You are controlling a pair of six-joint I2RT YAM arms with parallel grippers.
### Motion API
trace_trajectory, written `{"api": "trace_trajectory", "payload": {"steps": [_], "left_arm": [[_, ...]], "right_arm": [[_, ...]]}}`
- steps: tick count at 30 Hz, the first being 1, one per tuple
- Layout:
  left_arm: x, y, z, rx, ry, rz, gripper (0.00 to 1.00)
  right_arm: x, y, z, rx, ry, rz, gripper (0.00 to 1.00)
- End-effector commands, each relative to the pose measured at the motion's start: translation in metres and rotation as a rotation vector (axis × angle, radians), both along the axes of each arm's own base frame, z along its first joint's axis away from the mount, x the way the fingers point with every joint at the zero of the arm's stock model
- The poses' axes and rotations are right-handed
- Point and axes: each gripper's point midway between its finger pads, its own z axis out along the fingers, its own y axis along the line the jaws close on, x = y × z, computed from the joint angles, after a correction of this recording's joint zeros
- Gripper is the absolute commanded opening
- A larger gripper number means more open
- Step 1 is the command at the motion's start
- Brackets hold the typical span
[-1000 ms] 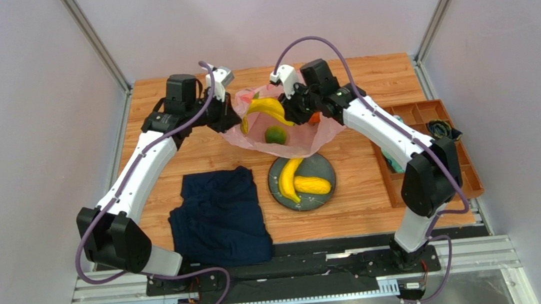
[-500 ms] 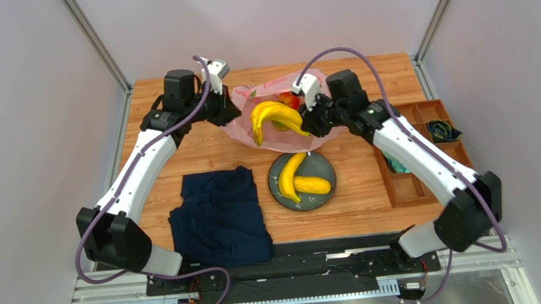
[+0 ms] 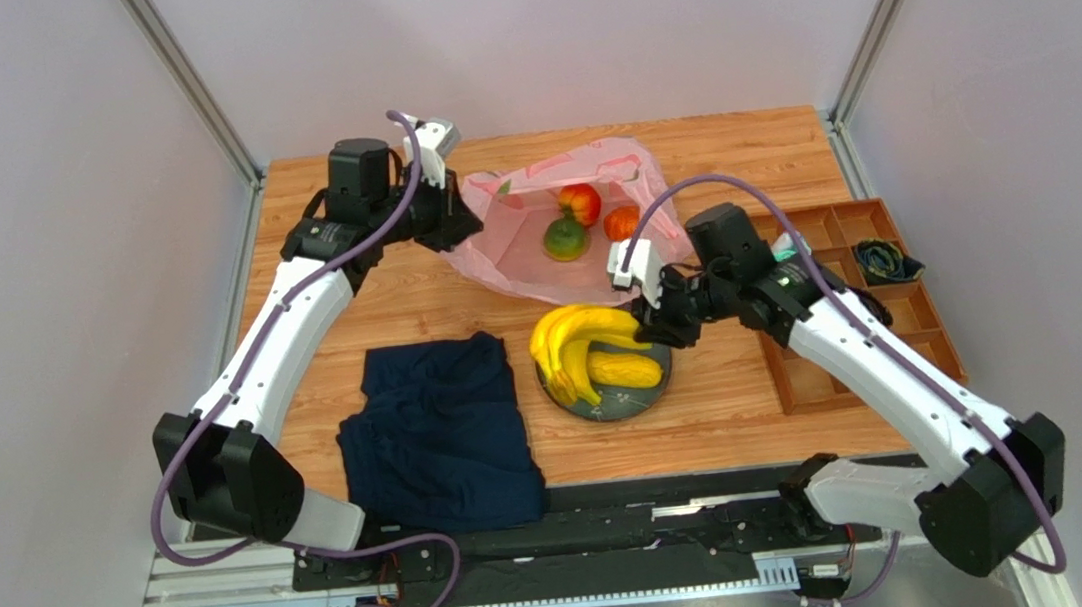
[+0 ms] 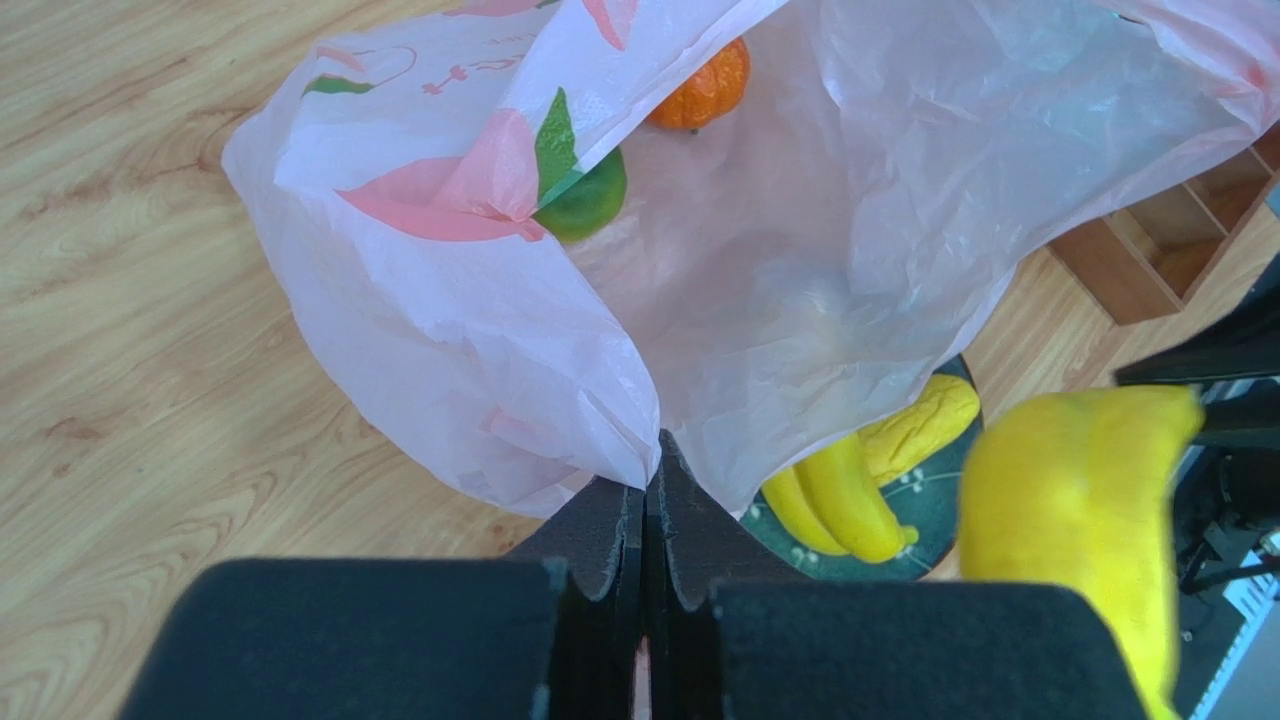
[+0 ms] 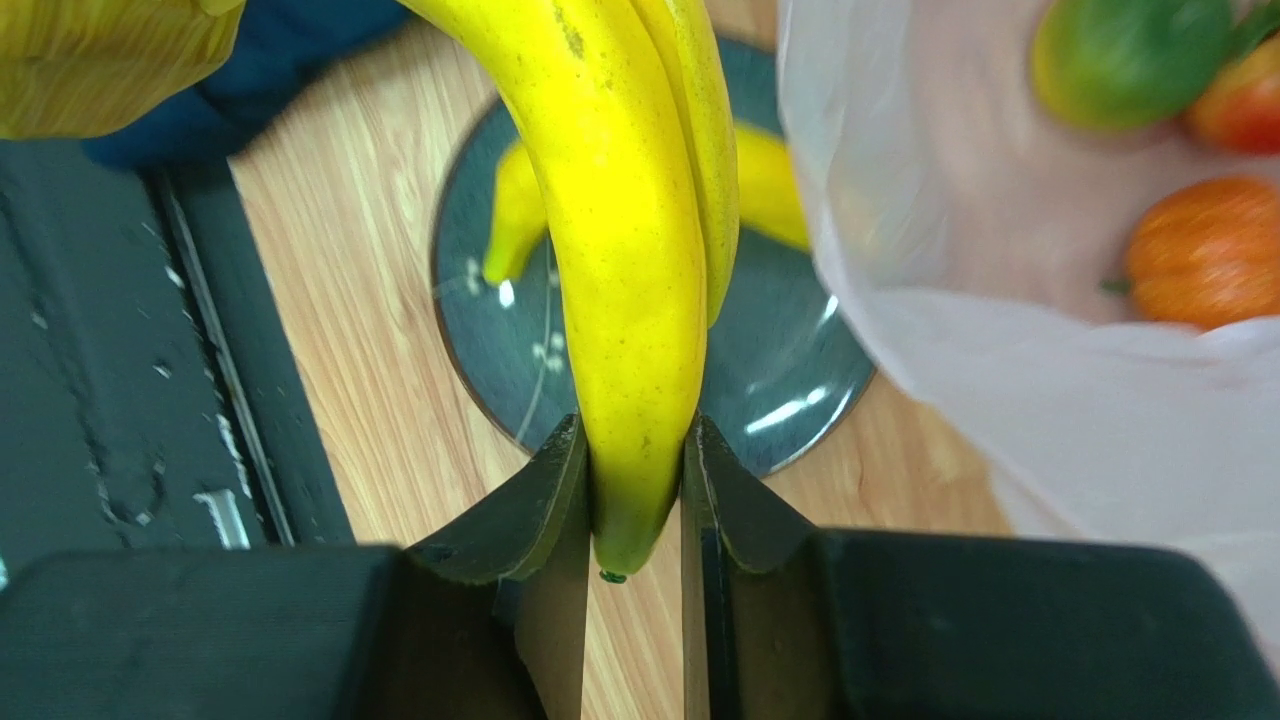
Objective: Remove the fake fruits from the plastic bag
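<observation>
My right gripper should release the yellow bunch of bananas, now held over the dark grey plate, on the dark grey plate's side (image 3: 585, 344) (image 5: 684, 168) that is nearest to the pink bag.
The pink plastic bag (image 3: 525, 237) lies open at the table's back centre; it also shows in the left wrist view (image 4: 451, 300). Inside it are a red fruit (image 3: 581, 203), an orange fruit (image 3: 622, 221) and a green-red fruit (image 3: 565, 239). My left gripper (image 3: 461, 225) is shut on the bag's left edge (image 4: 649, 438). My right gripper (image 3: 651, 331) is shut on the tip of the yellow banana bunch (image 3: 579, 342), holding it over the dark grey plate (image 3: 655, 381). The bunch hangs across the middle of the right wrist view (image 5: 631, 270). A long yellow piece (image 3: 624, 370) lies on the plate.
A dark navy folded cloth (image 3: 440, 435) lies left of the plate. A wooden compartment tray (image 3: 863, 285) sits at the right edge with small items in it.
My right gripper has carried the banana bunch out of the bag and toward me, at about the same height, to well above the plate. The bag has sagged open. The left arm has barely moved.
</observation>
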Motion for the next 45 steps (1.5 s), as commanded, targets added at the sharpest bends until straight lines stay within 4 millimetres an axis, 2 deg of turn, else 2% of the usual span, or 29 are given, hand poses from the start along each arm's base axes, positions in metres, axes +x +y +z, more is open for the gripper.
{"api": "trace_trajectory", "payload": {"steps": [1,9,13,17,20,21,32,38,45], "left_arm": [[0.013,-0.004,0.026,-0.014,-0.078,-0.021,0.0],[0.016,-0.003,0.016,0.012,-0.068,-0.023,0.0],[0.018,-0.005,0.017,0.01,-0.07,-0.031,0.0],[0.021,-0.004,0.021,0.014,-0.079,-0.026,0.0],[0.02,-0.003,0.02,0.029,-0.09,-0.033,0.0],[0.02,-0.002,0.021,0.031,-0.094,-0.033,0.0],[0.018,0.0,0.011,0.049,-0.082,-0.032,0.0],[0.021,-0.003,0.012,0.04,-0.076,-0.039,0.0],[0.018,-0.001,0.009,0.045,-0.073,-0.04,0.0]], "right_arm": [[0.021,-0.012,-0.023,-0.122,-0.081,0.008,0.0],[0.06,0.008,-0.022,-0.133,-0.225,0.104,0.0],[0.089,0.008,-0.031,-0.222,-0.309,0.151,0.0],[0.114,0.017,-0.03,-0.254,-0.41,0.215,0.0],[0.123,0.021,-0.035,-0.267,-0.417,0.244,0.0],[0.127,0.023,-0.031,-0.272,-0.436,0.256,0.0],[0.135,0.023,-0.055,-0.35,-0.517,0.416,0.01],[0.141,0.023,-0.064,-0.355,-0.475,0.436,0.02],[0.116,0.026,-0.073,-0.325,-0.452,0.515,0.04]]}}
